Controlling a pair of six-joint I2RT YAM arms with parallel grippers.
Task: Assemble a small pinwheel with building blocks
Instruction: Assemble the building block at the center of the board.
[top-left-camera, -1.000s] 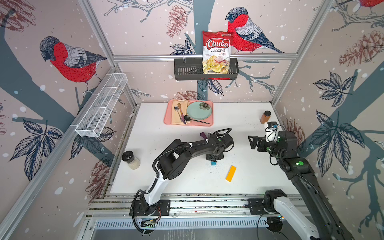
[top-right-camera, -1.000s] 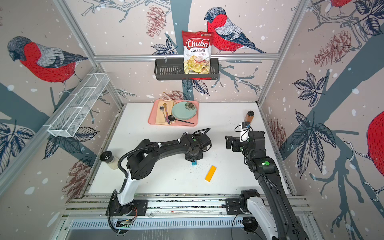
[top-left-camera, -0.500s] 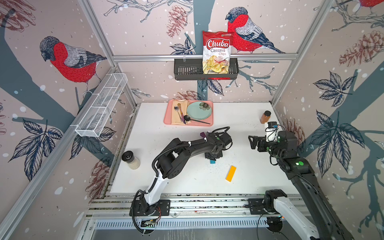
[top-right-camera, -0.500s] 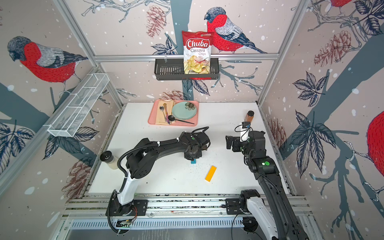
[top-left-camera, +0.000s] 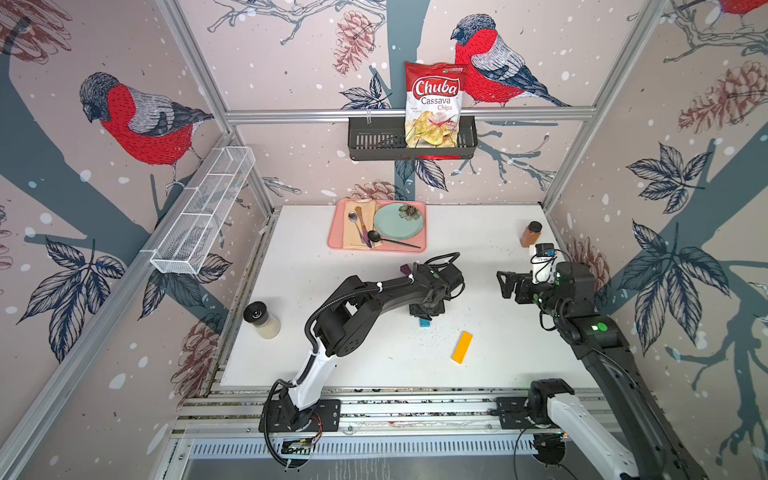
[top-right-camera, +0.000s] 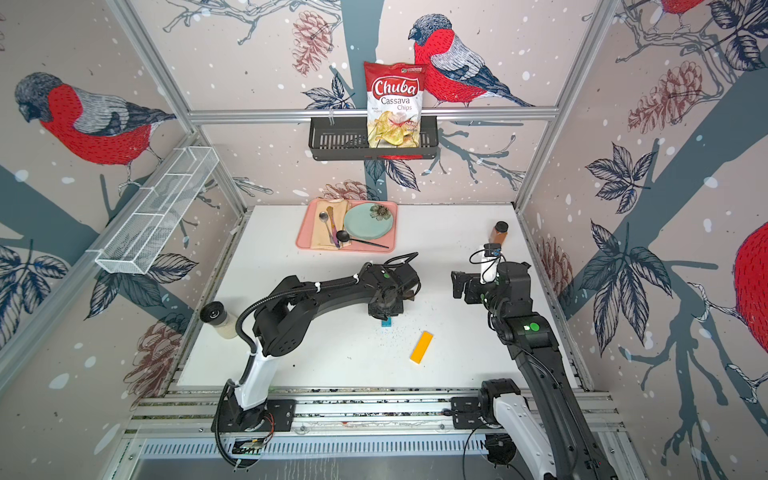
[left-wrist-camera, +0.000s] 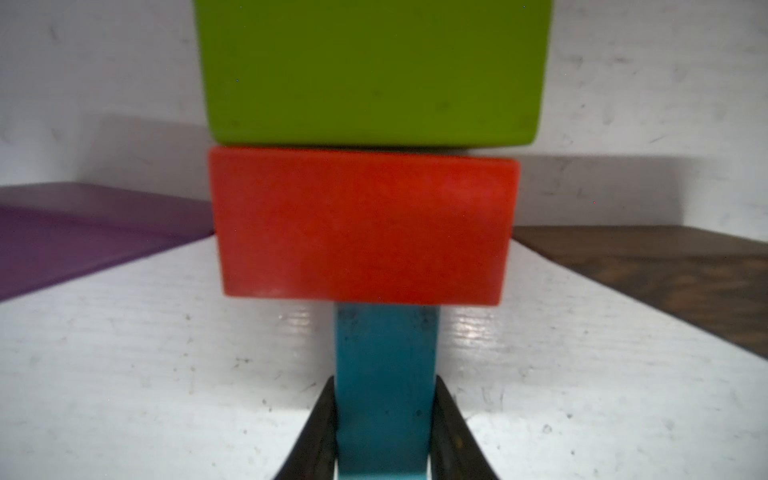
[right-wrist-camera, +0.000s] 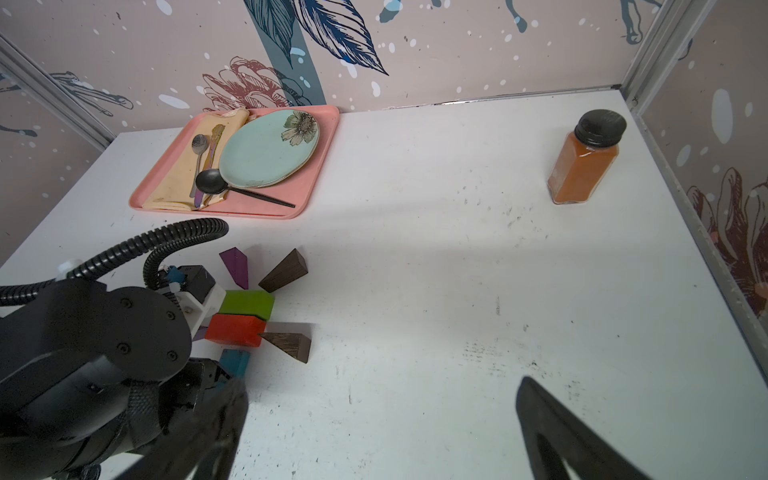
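Observation:
The blue bar meets the red brick off-centre, nearer the brown wedge, so my left gripper should open, retake the bar (left-wrist-camera: 385, 368) and draw it back to centre it.
My left gripper (left-wrist-camera: 384, 380) is shut on the blue bar (left-wrist-camera: 384, 395), which lies flat on the table with its far end against the red brick (left-wrist-camera: 361, 224). The green brick (left-wrist-camera: 374, 70) sits flush behind the red one. A purple wedge (left-wrist-camera: 83, 232) and a brown wedge (left-wrist-camera: 665, 266) fan out from the red brick's sides. Two more wedges, purple (right-wrist-camera: 235, 266) and brown (right-wrist-camera: 286, 270), lie beyond the green brick. The yellow bar (top-left-camera: 462, 347) lies alone nearer the front. My right gripper (right-wrist-camera: 380, 415) hovers open and holds nothing, to the right of the pinwheel.
A pink tray (top-left-camera: 419, 245) with a plate and cutlery stands at the back. An orange spice jar (top-left-camera: 530, 234) is at the back right. A black-lidded shaker (top-left-camera: 262, 320) stands on the table near its left edge. The left arm (top-left-camera: 374, 291) hides most of the figure in both top views.
The left gripper has shifted the blue bar slightly towards the back, up to the red brick. The right arm has not moved.

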